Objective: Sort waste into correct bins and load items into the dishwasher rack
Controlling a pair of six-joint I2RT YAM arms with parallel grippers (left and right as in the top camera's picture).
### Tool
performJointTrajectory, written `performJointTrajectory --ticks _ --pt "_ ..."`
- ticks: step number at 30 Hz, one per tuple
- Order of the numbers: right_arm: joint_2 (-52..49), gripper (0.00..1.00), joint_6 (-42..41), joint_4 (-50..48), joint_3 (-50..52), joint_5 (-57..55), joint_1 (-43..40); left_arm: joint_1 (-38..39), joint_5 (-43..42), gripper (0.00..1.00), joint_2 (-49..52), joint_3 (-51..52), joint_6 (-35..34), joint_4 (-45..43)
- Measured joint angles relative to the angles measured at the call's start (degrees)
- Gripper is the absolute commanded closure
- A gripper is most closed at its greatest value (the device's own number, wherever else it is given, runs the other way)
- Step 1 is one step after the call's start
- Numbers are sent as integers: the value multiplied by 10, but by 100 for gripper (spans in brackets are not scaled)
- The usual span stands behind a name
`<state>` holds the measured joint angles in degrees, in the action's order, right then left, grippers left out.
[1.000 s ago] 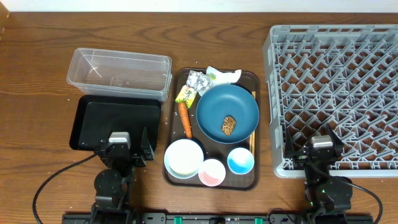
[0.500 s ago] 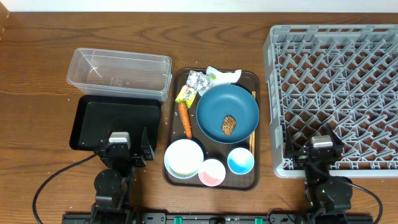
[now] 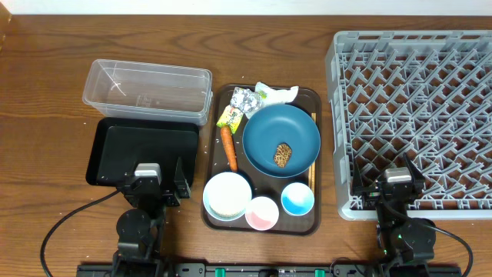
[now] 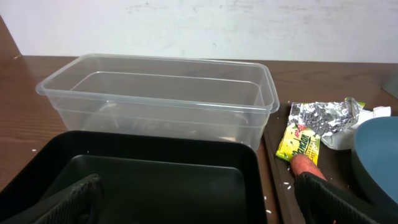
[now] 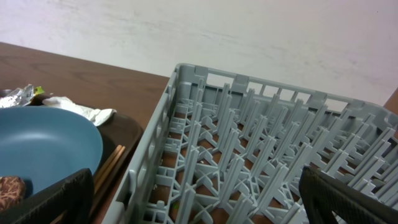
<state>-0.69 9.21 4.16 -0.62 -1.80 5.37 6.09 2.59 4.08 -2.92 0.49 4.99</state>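
Next, the robot's left gripper should move to the dark-blue plate and close on its rim (image 3: 244, 141) (image 4: 355, 163) next to the orange carrot.
A brown serving tray (image 3: 307, 96) holds the dark-blue plate (image 3: 281, 139) with a brown food lump (image 3: 284, 154) on it, an orange carrot (image 3: 229, 148), silver foil (image 3: 244, 99), a yellow-green wrapper (image 3: 230, 117), crumpled white paper (image 3: 277, 94), a white bowl (image 3: 227, 195), a pink cup (image 3: 262, 213), a blue-and-white cup (image 3: 297, 199) and chopsticks (image 3: 312, 164). The clear tub (image 3: 147, 90) and black tray (image 3: 142, 153) lie left of it. The grey rack (image 3: 419, 115) is at the right. My left gripper (image 3: 159, 185) is open over the black tray's near edge. My right gripper (image 3: 396, 183) is open over the rack's near left corner.
Rice grains (image 4: 287, 183) lie on the serving tray's left edge near the carrot (image 4: 305, 163). Both arm bases stand at the table's near edge with black cables (image 3: 58, 228) trailing. A white wall stands behind the table.
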Motion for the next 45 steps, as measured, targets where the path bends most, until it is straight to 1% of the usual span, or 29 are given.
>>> performJointTrajectory --ticks 5,10,13,17,19,22,26,30,34,37,39,41,45 --pt "0 1 0 -1 0 0 0 0 -1 2 0 0 4 0" --pt "0 1 -4 -7 0 21 0 0 -23 2 0 0 7 -1" --pt "0 1 -12 -28 1 40 0 0 -39 2 0 9 9 -26" --pt "0 1 -30 -116 3 79 0 0 -59 2 3 12 8 -98" --pt "0 1 -48 -172 2 99 0 0 -66 2 4 -4 6 -103" --pt "-1 1 -75 -179 -8 114 0 0 -71 2 19 -59 -2 -71" --pt "-34 1 -112 -121 -56 122 0 0 -76 2 83 -169 -6 22" --pt "-123 1 -145 -54 -154 126 0 0 -107 2 212 -326 -7 146" --pt "-262 1 -166 58 -298 132 0 2 -166 2 356 -470 -7 280" --pt "-369 1 -174 143 -398 148 0 14 -192 2 450 -548 -7 365" --pt "-424 1 -177 190 -449 159 0 27 -205 2 505 -582 -7 397" --pt "-521 1 -179 246 -525 180 0 41 -210 2 549 -602 -7 419" --pt "-633 1 -180 286 -588 231 0 65 -248 2 601 -608 -12 425"
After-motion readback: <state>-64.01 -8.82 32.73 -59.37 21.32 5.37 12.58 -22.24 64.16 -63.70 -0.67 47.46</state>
